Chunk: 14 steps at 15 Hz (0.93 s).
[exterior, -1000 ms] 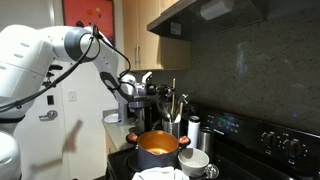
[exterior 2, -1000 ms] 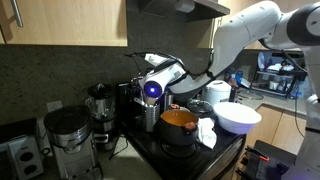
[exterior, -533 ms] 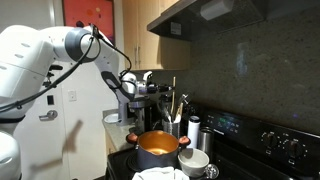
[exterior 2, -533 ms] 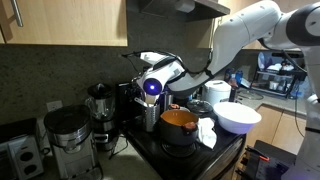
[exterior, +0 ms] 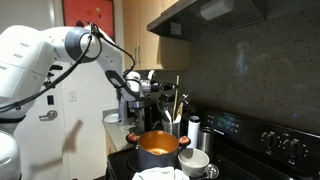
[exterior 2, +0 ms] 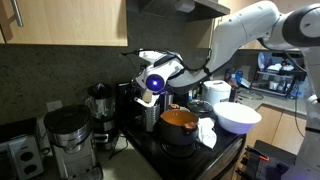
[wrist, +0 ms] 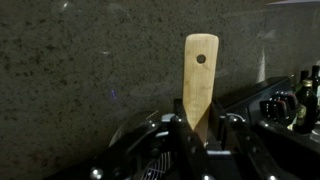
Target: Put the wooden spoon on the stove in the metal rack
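I should use my gripper to release the wooden spoon among the utensils in the metal rack [exterior: 178,119], just behind the orange pot.
My gripper [wrist: 197,135] is shut on the wooden spoon [wrist: 200,75]. The pale flat handle with a small hole stands upright between the fingers, against the dark speckled backsplash. In both exterior views the gripper [exterior: 152,88] [exterior 2: 150,82] hangs at the back of the black stove [exterior: 262,140], just above the metal rack [exterior: 176,126] [exterior 2: 150,117], which holds several utensils. The spoon shows as a thin upright tan strip [exterior: 178,95]. Its bowl end is hidden below the fingers. A patch of metal mesh [wrist: 150,168] lies under the gripper.
An orange pot [exterior: 157,148] [exterior 2: 178,122] stands in front of the rack. A steel canister [exterior: 194,130] stands next to it, with white bowls [exterior 2: 238,117] nearby. A coffee maker [exterior 2: 67,135] and a blender [exterior 2: 100,105] stand beside the stove. The range hood hangs overhead.
The gripper has risen a little above the rack with the spoon in it. Nothing else has moved.
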Motion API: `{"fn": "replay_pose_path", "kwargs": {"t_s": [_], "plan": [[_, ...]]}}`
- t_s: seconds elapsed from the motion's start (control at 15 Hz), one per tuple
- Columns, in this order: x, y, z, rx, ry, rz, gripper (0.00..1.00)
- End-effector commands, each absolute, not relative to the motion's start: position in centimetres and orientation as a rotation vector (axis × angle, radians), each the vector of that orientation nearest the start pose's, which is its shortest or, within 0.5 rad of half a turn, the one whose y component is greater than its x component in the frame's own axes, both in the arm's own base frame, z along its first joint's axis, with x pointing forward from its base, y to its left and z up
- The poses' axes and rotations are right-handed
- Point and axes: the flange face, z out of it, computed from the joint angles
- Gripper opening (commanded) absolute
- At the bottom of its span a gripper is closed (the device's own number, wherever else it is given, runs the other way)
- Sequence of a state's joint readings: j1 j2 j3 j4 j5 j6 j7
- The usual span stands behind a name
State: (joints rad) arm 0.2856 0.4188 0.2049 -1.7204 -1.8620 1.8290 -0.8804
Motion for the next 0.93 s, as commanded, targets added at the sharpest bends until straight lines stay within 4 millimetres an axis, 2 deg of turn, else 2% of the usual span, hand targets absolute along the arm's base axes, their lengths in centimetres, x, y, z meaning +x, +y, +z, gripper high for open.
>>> {"fn": "replay_pose_path", "kwargs": {"t_s": [0.0,0.13,0.53,0.87], "plan": [[65.4,21.9,42.1,0.598,1.429,-0.47,0.11],[65.5,21.5,42.5,0.594,1.428,-0.485,0.1],[64.8,22.3,43.7,0.582,1.462,-0.416,0.1],[64.5,21.5,44.9,0.545,1.507,-0.347,0.1]]}}
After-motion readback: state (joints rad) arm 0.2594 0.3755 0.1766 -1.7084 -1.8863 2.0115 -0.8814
